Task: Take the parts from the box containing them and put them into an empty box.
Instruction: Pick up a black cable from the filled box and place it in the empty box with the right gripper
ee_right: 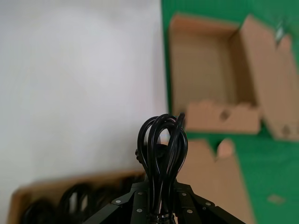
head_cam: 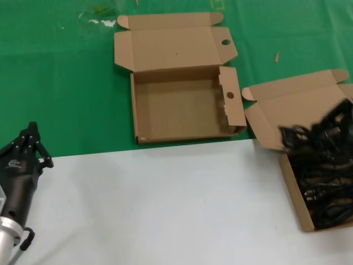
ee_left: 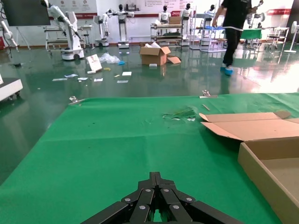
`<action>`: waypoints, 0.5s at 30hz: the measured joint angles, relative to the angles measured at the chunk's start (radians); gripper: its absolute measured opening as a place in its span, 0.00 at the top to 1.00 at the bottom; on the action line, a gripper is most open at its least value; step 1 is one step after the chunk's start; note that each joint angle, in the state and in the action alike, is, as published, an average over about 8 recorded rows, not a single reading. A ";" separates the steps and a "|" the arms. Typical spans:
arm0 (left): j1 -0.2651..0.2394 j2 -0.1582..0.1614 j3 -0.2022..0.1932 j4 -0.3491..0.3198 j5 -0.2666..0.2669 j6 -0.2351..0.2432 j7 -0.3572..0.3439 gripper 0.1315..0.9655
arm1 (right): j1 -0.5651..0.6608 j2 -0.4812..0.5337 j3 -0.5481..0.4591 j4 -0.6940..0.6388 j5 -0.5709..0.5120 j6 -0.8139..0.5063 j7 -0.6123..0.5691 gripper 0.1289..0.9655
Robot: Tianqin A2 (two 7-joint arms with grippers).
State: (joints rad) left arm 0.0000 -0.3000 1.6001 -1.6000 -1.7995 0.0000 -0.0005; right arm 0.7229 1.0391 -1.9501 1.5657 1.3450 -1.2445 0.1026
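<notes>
Next, my right gripper puts the cord bundle down on the lid side of the empty box's bottom (head_cam: pixel 177 99) (ee_right: pixel 213 67).
The empty box (head_cam: pixel 182 105) lies open at the back centre on the green cloth, lid back, with a round-holed side flap (head_cam: pixel 230 95). It also shows in the right wrist view (ee_right: pixel 205 79) and the left wrist view (ee_left: pixel 266 172). The source box stands at the right edge, full of black cord bundles (head_cam: pixel 325 193). My right gripper (ee_right: pixel 162 184) is shut on one cord bundle (ee_right: pixel 162 140) and holds it above that box (ee_right: pixel 210 177); in the head view it is a dark blur (head_cam: pixel 322 130). My left gripper (head_cam: pixel 34 133) is shut and empty at the front left.
The front of the table is white (head_cam: pixel 165 210); the back is green cloth (head_cam: pixel 55 83) with small scraps (head_cam: pixel 102 22). The source box's plain lid (head_cam: pixel 298 102) lies open towards the back. A hall with robots and a person lies beyond the table.
</notes>
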 joint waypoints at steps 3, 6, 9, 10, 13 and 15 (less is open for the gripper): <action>0.000 0.000 0.000 0.000 0.000 0.000 0.000 0.99 | 0.070 -0.034 -0.008 0.047 -0.009 -0.038 0.060 0.90; 0.000 0.000 0.000 0.000 0.000 0.000 0.000 0.99 | 0.139 -0.093 -0.028 0.072 -0.034 -0.053 0.107 0.91; 0.000 0.000 0.000 0.000 0.000 0.000 0.000 0.99 | 0.201 -0.175 -0.059 0.070 -0.076 -0.046 0.139 0.91; 0.000 0.000 0.000 0.000 0.000 0.000 0.000 0.99 | 0.219 -0.205 -0.071 0.063 -0.092 -0.038 0.147 0.91; 0.000 0.000 0.000 0.000 0.000 0.000 0.000 0.99 | 0.265 -0.304 -0.111 0.024 -0.149 -0.005 0.160 0.91; 0.000 0.000 0.000 0.000 0.000 0.000 0.000 0.99 | 0.289 -0.373 -0.139 -0.019 -0.189 0.026 0.159 0.91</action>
State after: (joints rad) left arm 0.0000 -0.3000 1.6001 -1.6000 -1.7995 0.0000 -0.0004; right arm 1.0116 0.6658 -2.0895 1.5465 1.1560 -1.2188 0.2615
